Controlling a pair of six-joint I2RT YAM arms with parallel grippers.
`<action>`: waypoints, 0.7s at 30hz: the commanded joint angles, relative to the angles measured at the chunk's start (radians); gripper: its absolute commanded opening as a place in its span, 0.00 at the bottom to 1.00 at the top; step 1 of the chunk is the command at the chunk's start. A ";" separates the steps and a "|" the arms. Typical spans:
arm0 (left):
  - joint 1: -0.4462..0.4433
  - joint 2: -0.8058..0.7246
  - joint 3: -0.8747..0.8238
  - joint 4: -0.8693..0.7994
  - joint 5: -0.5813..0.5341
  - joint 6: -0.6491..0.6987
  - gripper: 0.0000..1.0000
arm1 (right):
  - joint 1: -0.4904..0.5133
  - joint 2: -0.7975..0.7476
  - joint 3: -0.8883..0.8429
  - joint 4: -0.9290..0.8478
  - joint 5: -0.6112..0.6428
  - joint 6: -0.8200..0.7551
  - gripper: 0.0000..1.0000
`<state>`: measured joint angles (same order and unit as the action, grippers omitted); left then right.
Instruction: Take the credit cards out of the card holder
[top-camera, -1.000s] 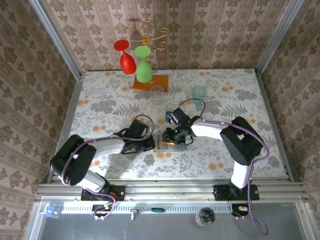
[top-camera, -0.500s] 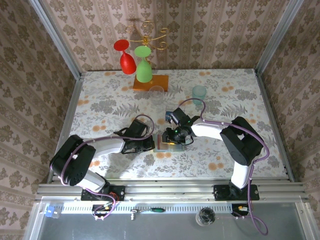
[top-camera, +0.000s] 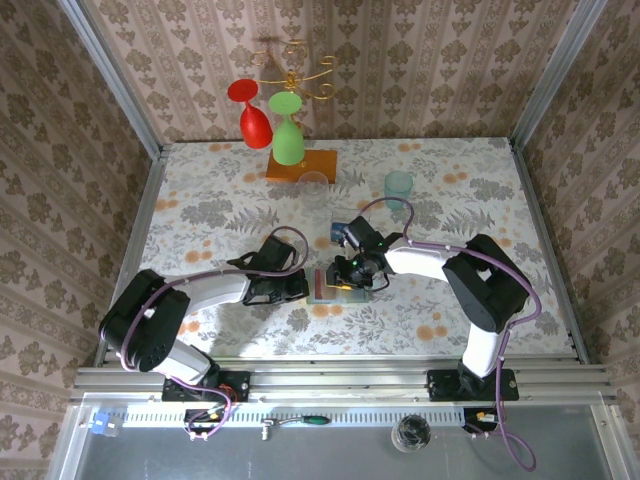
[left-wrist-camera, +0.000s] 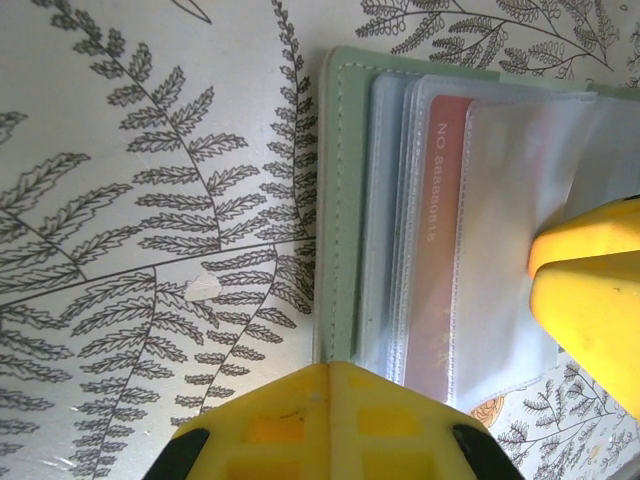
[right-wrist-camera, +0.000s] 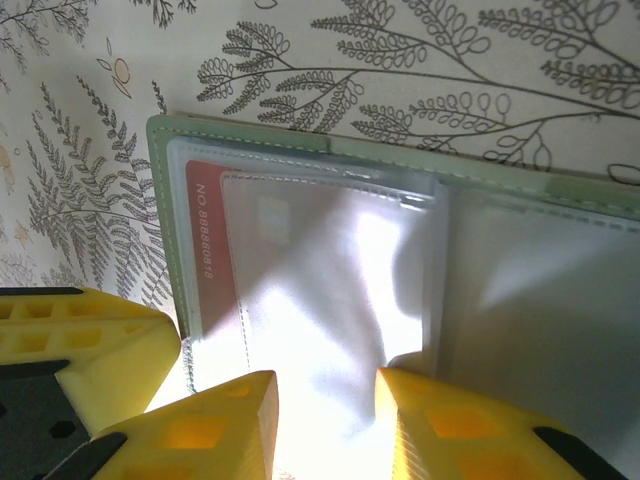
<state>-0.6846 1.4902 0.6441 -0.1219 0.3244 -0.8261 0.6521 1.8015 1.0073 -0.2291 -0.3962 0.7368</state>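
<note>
The clear sleeve is lying over the red credit card, so next my left gripper opens, grabs the sleeve's free edge (left-wrist-camera: 460, 255) and folds it toward my right gripper.
The card holder (top-camera: 325, 293) lies open on the table's floral cloth, its pale green cover (left-wrist-camera: 337, 200) under clear plastic sleeves. A red credit card (left-wrist-camera: 440, 230) sits inside one sleeve, also seen near the holder's left edge (right-wrist-camera: 205, 250). My left gripper (left-wrist-camera: 350, 375) is shut, its tip at the holder's edge (top-camera: 303, 288). My right gripper (right-wrist-camera: 325, 400) stands open over the holder (top-camera: 345, 283), with a clear sleeve (right-wrist-camera: 320, 290) bulging between its fingertips (right-wrist-camera: 235, 420). That gripper's yellow fingers (left-wrist-camera: 590, 290) reach onto the sleeves from the right.
A pale teal cup (top-camera: 398, 183) and a clear glass (top-camera: 315, 188) stand behind the holder. Further back, an orange base (top-camera: 302, 165) carries a rack with a red glass (top-camera: 253, 118) and a green glass (top-camera: 288, 135) hung upside down. Metal rails edge the table.
</note>
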 joint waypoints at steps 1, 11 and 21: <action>0.004 -0.002 0.015 -0.022 -0.001 0.012 0.04 | -0.006 -0.028 -0.025 0.007 0.022 -0.006 0.32; 0.005 -0.078 0.043 -0.041 -0.031 0.006 0.10 | -0.015 -0.016 -0.056 0.059 -0.003 0.007 0.32; 0.005 -0.072 0.086 0.010 0.005 -0.026 0.17 | -0.029 -0.016 -0.086 0.094 -0.008 0.010 0.29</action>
<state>-0.6846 1.4124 0.7017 -0.1326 0.3115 -0.8333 0.6327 1.7924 0.9466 -0.1379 -0.4202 0.7406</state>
